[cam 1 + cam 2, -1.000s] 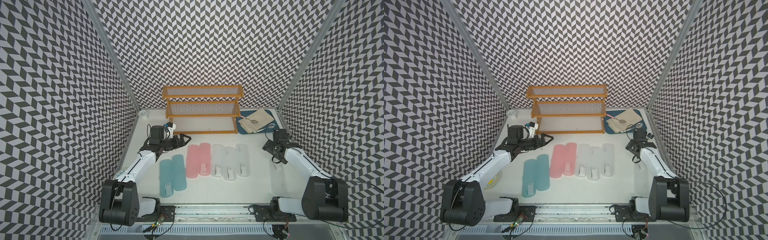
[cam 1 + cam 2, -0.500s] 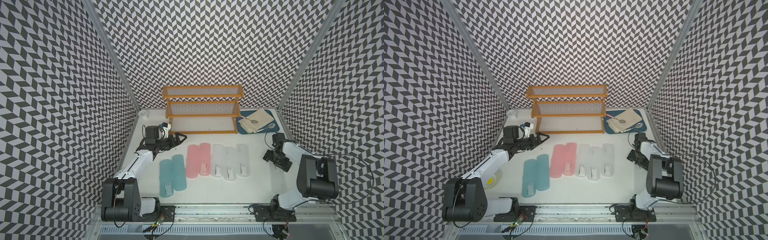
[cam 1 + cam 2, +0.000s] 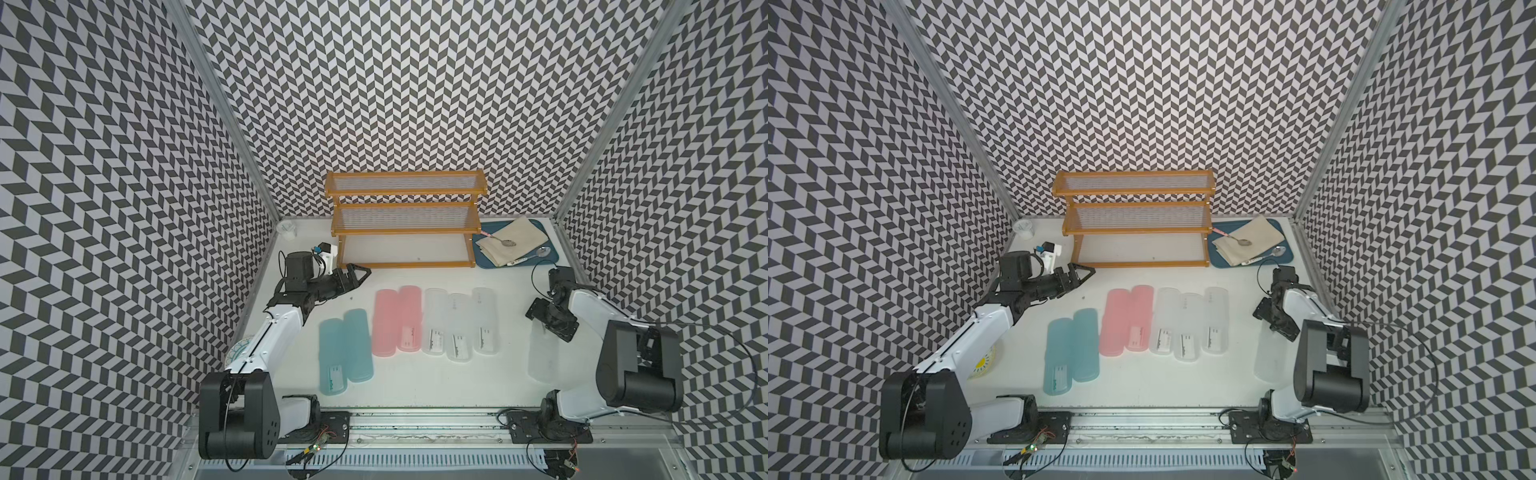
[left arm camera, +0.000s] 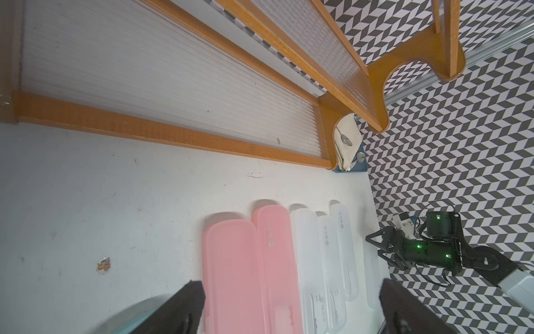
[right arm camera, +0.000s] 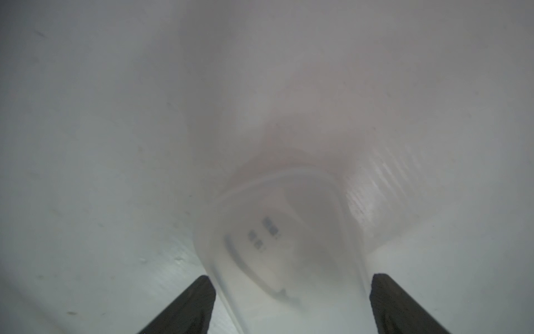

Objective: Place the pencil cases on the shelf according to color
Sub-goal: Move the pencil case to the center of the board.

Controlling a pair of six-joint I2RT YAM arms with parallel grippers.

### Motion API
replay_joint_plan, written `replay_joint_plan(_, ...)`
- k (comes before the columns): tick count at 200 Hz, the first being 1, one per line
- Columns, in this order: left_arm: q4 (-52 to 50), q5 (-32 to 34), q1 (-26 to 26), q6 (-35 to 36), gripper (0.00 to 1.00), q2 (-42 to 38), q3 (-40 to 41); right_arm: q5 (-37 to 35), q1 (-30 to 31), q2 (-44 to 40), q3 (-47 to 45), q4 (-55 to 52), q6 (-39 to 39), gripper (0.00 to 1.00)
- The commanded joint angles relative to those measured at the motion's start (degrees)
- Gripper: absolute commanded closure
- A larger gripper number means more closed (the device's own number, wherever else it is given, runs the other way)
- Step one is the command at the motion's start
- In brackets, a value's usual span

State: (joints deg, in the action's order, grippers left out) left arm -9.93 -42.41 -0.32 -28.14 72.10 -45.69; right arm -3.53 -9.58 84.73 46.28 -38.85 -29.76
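I hold the lone white case's far end in my right gripper, so I will slide it rowward, then take its near half (image 3: 542,364) before lifting.
Two teal pencil cases (image 3: 345,353), two pink ones (image 3: 397,322) and three frosted white ones (image 3: 457,324) lie side by side mid-table, in front of the bare orange-brown shelf (image 3: 405,224). Another white case (image 3: 542,361) lies apart at the right. My right gripper (image 3: 550,320) is down over its far end. In the right wrist view the black fingers (image 5: 202,292) press against both long sides of this case (image 5: 289,245), which still rests on the table. My left gripper (image 3: 361,272) hovers open by the shelf's front left corner, holding nothing. The pink cases (image 4: 248,274) show beyond its fingers.
A blue tray (image 3: 482,257) with beige cloth and spoons sits right of the shelf. A small white cup (image 3: 286,229) stands at the back left corner. A plate (image 3: 984,361) lies partly under the left arm. Patterned walls close in both sides.
The right arm folded back and lowered its gripper onto the lone white case, and its jaws narrowed around it. The left gripper drew back slightly to the left.
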Motion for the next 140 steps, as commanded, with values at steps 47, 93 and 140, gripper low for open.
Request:
replay_joint_plan(47, 0.36, 2.70, 0.32, 0.89, 0.00, -0.75, 0.38, 14.59, 9.28, 0.54, 0.39, 9.82, -8.62, 0.11)
replay_joint_plan(93, 0.64, 3.39, -0.53, 0.86, 0.00, -1.08, 0.60, 2.62, 11.11, -5.43, 5.12, 0.55, -5.56, 0.08)
replay_joint_plan(140, 0.95, 4.47, -2.84, 1.33, 0.00, -1.23, 0.46, 3.64, 18.72, -9.71, -3.03, 3.76, -8.91, 0.08)
